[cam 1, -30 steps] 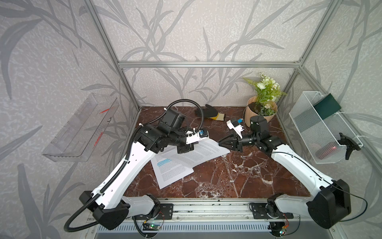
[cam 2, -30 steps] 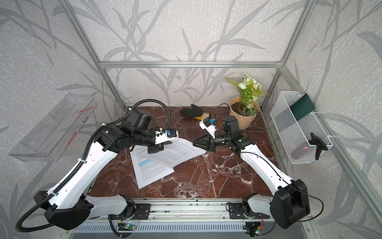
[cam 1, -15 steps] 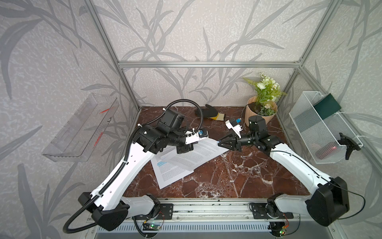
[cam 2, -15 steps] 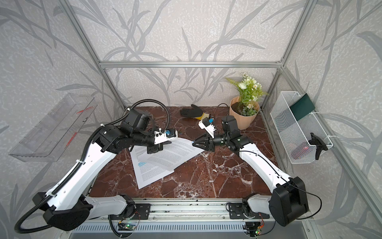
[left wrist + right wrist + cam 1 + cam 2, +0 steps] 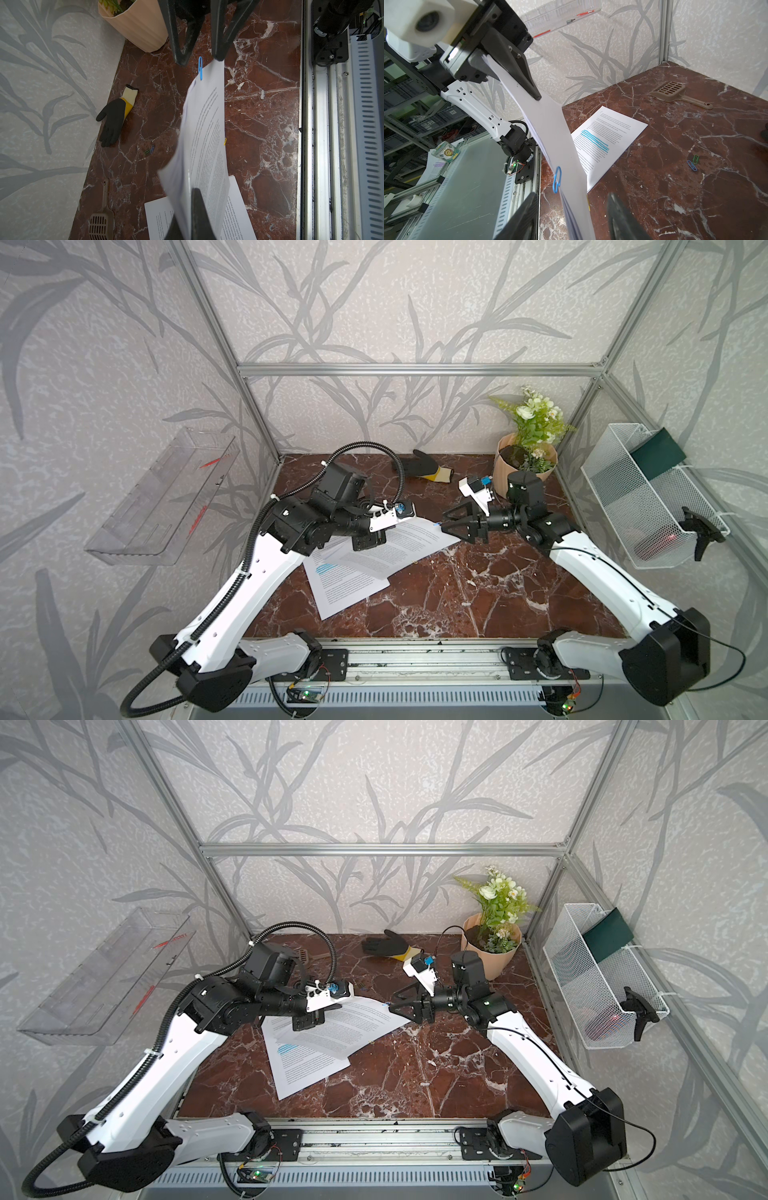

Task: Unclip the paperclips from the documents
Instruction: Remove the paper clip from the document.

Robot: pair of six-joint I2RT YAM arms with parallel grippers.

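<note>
Next, I reach farther with my right gripper, since its fingers straddle the documents' corner short of the blue paperclip, then pinch the paperclip's loop (image 5: 200,62) and pull it off.
My left gripper (image 5: 368,539) is shut on one set of the documents (image 5: 399,539) and holds it up off the table, sloping toward my right arm. A blue paperclip (image 5: 200,68) sticks out from that set's far corner edge (image 5: 557,179). My right gripper (image 5: 446,520) is open, its fingers (image 5: 527,214) straddling that corner, and the clip lies just beyond the fingertips. The other set, with blue highlighter lines (image 5: 608,133), lies flat on the marble. Loose paperclips lie on the table: a blue one (image 5: 691,165) and a green one (image 5: 695,159); a yellow one (image 5: 225,141) is on the held set's edge.
A black and yellow glove (image 5: 424,466) and a beige plant pot (image 5: 523,464) stand at the back. A brown slotted scoop (image 5: 675,93) lies at the back left. A white mesh basket (image 5: 640,506) hangs on the right wall, a clear tray (image 5: 166,497) on the left wall.
My right gripper's jaws have spread apart and it has stayed by the raised corner. The left gripper still holds the sheets in the same place.
</note>
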